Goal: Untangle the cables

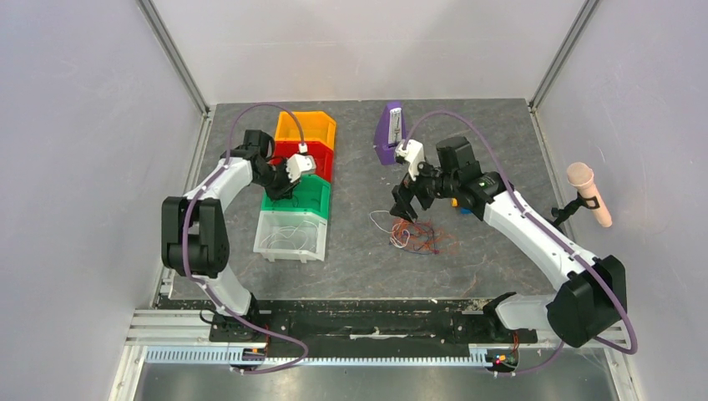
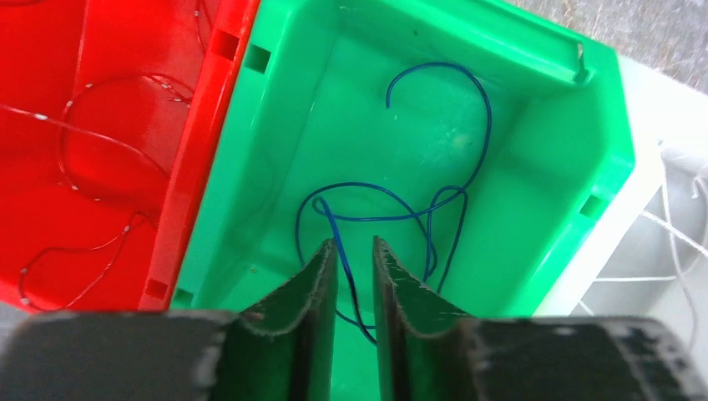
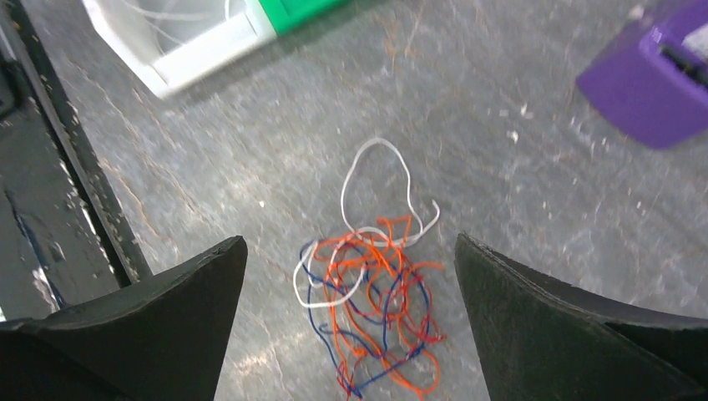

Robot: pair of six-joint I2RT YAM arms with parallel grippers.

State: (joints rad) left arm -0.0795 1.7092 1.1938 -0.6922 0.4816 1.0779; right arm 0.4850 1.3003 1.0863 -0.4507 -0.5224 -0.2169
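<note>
I should close my right gripper on the blue and red wires [image 1: 432, 241] [image 3: 388, 357] of the cable tangle, at the tangle's end farther from the clear bin.
The cables are a small tangle [image 1: 415, 236] of orange, red, blue and white wires on the grey table; in the right wrist view the tangle [image 3: 371, 301] lies on the table between the fingertips and below them. My right gripper [image 1: 403, 206] [image 3: 351, 238] hovers just above it, jaws wide open and empty. My left gripper [image 1: 282, 190] [image 2: 355, 242] is over the green bin [image 2: 576, 167], jaws a narrow gap apart. Blue wires [image 2: 467, 109] lie loose on the bin floor and one runs under that gap.
A row of bins stands at the left: orange [image 1: 313, 125], red [image 1: 324, 154] with red wires [image 2: 100, 142], green [image 1: 319, 200], clear [image 1: 292, 244] with white wires [image 2: 680, 242]. A purple device [image 1: 389, 132] is at the back. A pink cylinder on a stand [image 1: 589, 194] is at the right wall.
</note>
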